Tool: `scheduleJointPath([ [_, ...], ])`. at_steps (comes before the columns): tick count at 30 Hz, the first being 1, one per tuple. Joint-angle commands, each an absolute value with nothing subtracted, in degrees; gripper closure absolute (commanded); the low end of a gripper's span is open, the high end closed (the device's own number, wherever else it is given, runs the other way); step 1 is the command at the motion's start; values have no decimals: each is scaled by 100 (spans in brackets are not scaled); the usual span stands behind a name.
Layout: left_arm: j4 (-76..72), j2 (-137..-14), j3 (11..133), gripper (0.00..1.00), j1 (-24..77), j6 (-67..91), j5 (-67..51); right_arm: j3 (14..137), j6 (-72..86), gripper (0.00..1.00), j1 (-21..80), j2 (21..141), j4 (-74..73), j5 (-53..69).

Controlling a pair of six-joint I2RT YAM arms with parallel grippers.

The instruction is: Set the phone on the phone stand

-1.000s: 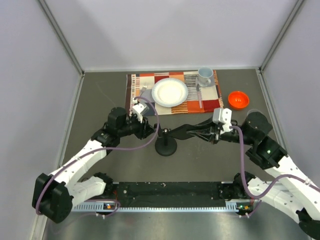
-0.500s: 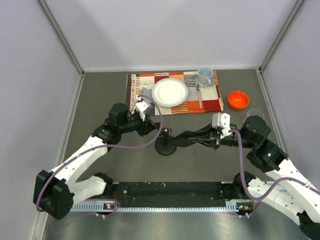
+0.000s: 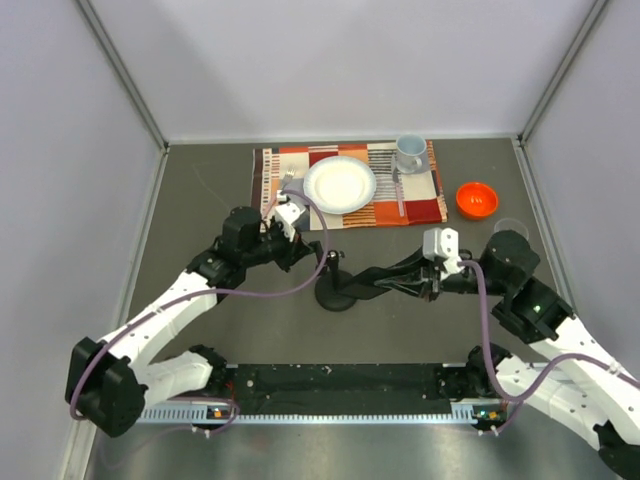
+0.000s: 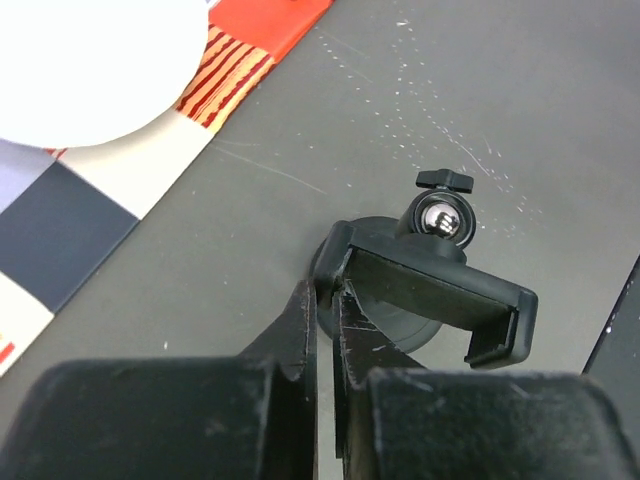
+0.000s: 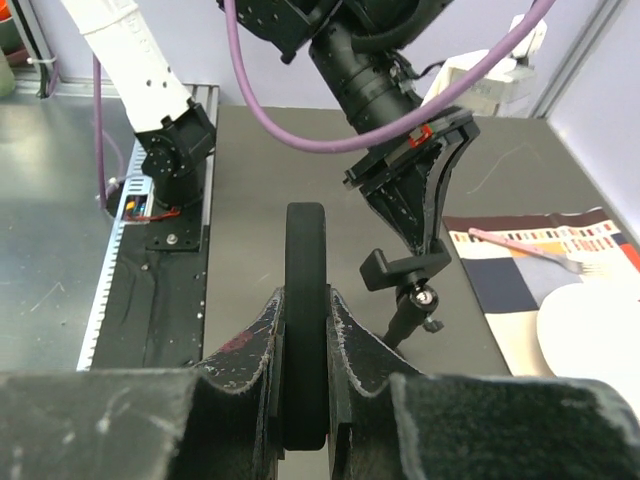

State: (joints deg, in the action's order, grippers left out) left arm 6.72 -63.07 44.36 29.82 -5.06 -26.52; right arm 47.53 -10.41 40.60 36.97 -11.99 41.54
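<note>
My left gripper needs to open, grip the cradle's end (image 4: pixel 334 258) again and turn the stand to line them up, because the phone stand's cradle is crooked to the phone's loose end.
The phone stand (image 3: pixel 335 296) stands on the dark table, round base down, with its cradle (image 4: pixel 430 290) on a ball joint at the top. My left gripper (image 3: pixel 312 256) reaches it from the left, and its fingertips (image 4: pixel 322 300) are pinched on the cradle's left end lip. The right wrist view shows those fingers meeting on the cradle (image 5: pixel 405 268). My right gripper (image 3: pixel 412 277) is shut on the black phone (image 3: pixel 370 282) and holds it on edge. The phone's free end points left at the stand, just right of the post. It fills the middle of the right wrist view (image 5: pixel 305 330).
A striped placemat (image 3: pixel 290 160) lies at the back with a white plate (image 3: pixel 340 184), a cup (image 3: pixel 408 152), a fork (image 3: pixel 284 186) and a knife (image 3: pixel 399 192). An orange bowl (image 3: pixel 477 198) sits at the right. Enclosure walls close in the sides and back.
My right gripper has lowered the phone a little, beside the stand. My left gripper has moved right and back onto the stand's cradle.
</note>
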Motion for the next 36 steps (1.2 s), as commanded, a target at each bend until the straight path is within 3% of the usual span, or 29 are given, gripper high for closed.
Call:
scheduleJointPath([
  [1, 519, -5626, 4150, 100, 3094, 385, -1583, 4948, -1072, 100, 4034, 4051, -703, 4517],
  [10, 44, -4333, 3551, 100, 4271, 879, 333, 5132, -1677, 100, 4332, 5095, -44, 6011],
  [22, 176, -4360, 3551, 100, 4377, 1011, 1283, 7066, -4929, 100, 5520, 7575, -1547, 6558],
  [29, -79, -4148, 3437, 100, 4386, 1072, 1590, 7515, -5274, 100, 5125, 8112, -1661, 6784],
  [36, 149, -4166, 3533, 100, 4377, 888, 1144, 7032, -4861, 100, 4615, 7508, -1758, 6978],
])
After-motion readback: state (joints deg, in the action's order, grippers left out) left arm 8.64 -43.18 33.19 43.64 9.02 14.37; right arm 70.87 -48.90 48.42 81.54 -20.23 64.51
